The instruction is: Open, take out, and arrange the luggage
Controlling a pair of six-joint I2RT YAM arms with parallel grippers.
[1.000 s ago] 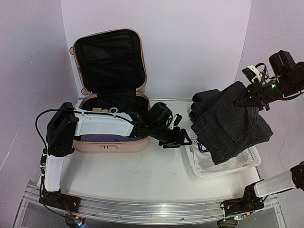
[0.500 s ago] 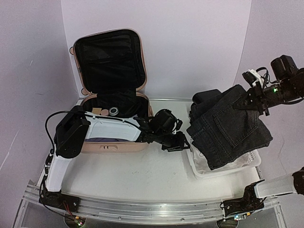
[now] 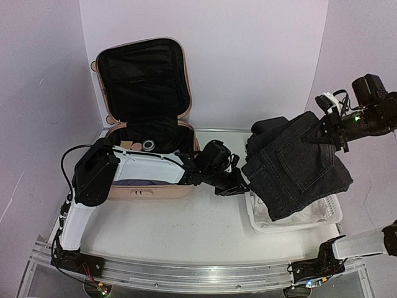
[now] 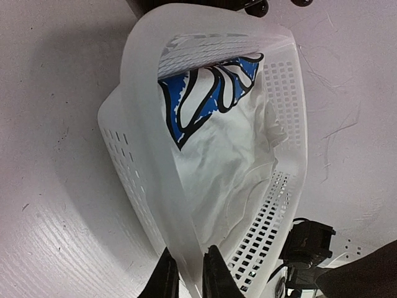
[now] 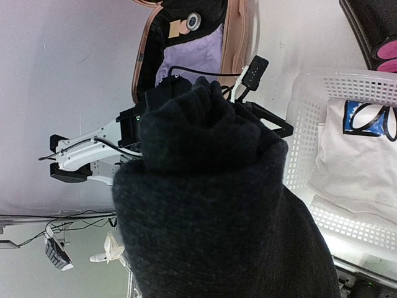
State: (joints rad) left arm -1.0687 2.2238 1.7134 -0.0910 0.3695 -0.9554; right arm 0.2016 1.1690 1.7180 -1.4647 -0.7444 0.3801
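My right gripper is going to let go of the dark jeans on top of the white shirt inside the white basket (image 3: 265,208) (image 5: 338,171).
The pale pink luggage (image 3: 146,186) lies open at the back left, its black-lined lid (image 3: 142,77) upright against the wall; small items and a lilac cloth lie inside (image 5: 208,53). My left gripper (image 3: 239,186) reaches right from the luggage front and is shut on the near rim of the white basket (image 4: 149,155), one finger (image 4: 166,276) on each side of the wall. My right gripper (image 3: 329,127) hangs high at the right, shut on dark jeans (image 3: 298,164) that dangle over the basket (image 3: 298,218). The jeans (image 5: 217,205) hide its fingers in the right wrist view.
A white shirt with a blue print (image 4: 229,155) lies in the basket. A black-and-pink box (image 5: 378,31) stands behind the basket, against the back wall. The left arm's white forearm (image 3: 146,167) stretches across the luggage front.
My left gripper's jaws have closed on the basket rim. The jeans in my right gripper have drifted slightly left over the basket.
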